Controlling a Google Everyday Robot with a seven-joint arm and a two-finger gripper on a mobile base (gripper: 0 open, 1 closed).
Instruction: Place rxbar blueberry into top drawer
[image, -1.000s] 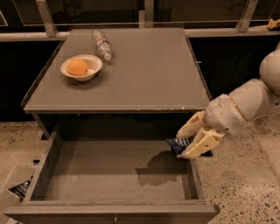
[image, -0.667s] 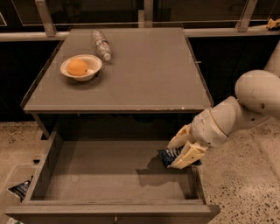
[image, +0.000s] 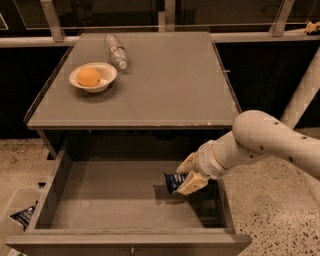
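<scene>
Next, I release the rxbar blueberry on the top drawer's bottom near its front corner (image: 184, 207), on my arm's side.
The top drawer (image: 100, 205) is pulled open below the grey tabletop, its flat bottom showing. My gripper (image: 189, 175) is inside the drawer at its right side, low over the bottom. It is shut on the rxbar blueberry (image: 174, 181), a dark navy-blue wrapper with white lettering that sticks out to the left of the fingers (image: 192, 184). The bar hangs just above the drawer floor and casts a shadow below it. My pale arm reaches in from the right over the drawer's right wall.
On the tabletop (image: 165, 85) stand a white bowl (image: 93, 77) with an orange fruit and a clear plastic bottle (image: 116, 50) lying on its side. A dark packet with pale markings (image: 22, 216) lies on the floor left of the drawer.
My gripper has moved left and down with the bar, from beside the drawer's right wall to inside the drawer, close to its bottom.
</scene>
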